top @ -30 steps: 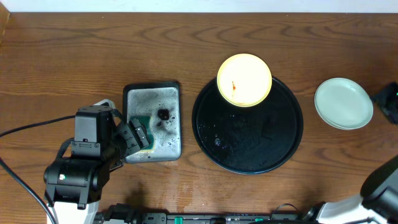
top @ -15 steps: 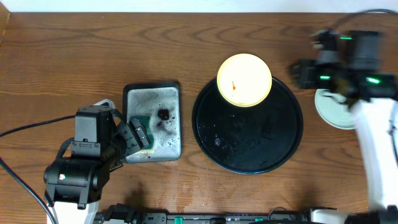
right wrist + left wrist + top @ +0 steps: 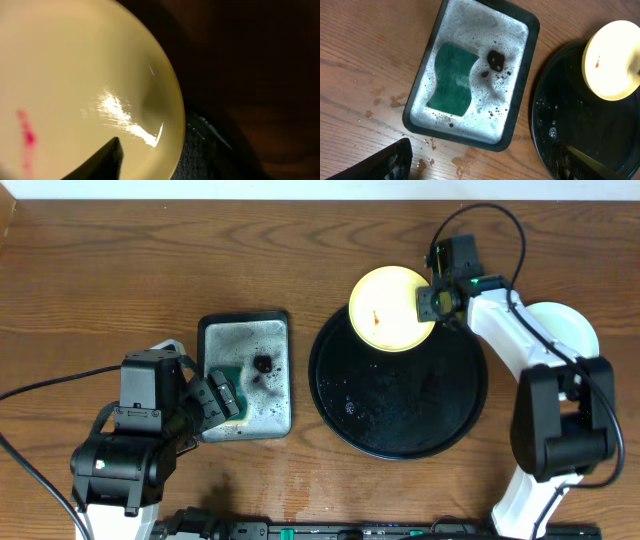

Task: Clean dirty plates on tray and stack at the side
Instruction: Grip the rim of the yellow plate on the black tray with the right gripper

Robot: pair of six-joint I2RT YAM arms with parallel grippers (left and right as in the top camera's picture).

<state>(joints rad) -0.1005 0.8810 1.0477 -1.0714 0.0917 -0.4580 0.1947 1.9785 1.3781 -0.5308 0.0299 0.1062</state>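
The robot's left gripper should next go to the green sponge's narrow middle (image 3: 234, 389) (image 3: 452, 82) in the grey basin and close there.
A pale yellow plate (image 3: 390, 308) with a red smear (image 3: 27, 132) rests on the far rim of the glossy black tray (image 3: 400, 435). My right gripper (image 3: 432, 305) is at this plate's right edge. In the right wrist view its jaws (image 3: 157, 150) straddle the rim, one finger over the plate's inside, the other outside, with a gap showing. Pale mint-white plates (image 3: 578, 332) sit stacked on the table to the right, partly behind my right arm. My left gripper (image 3: 215, 398) stands open and empty above the basin's left side.
A grey basin (image 3: 470, 140) of sudsy water stands left of the tray, holding a green sponge (image 3: 451, 79) and a dark blob (image 3: 494, 59). Water spots mark the wood in front of it. The tray's floor is wet and speckled.
My right arm has swung in from the right edge, past the stacked plates, to the yellow plate's right rim. The left arm and the plates have not moved.
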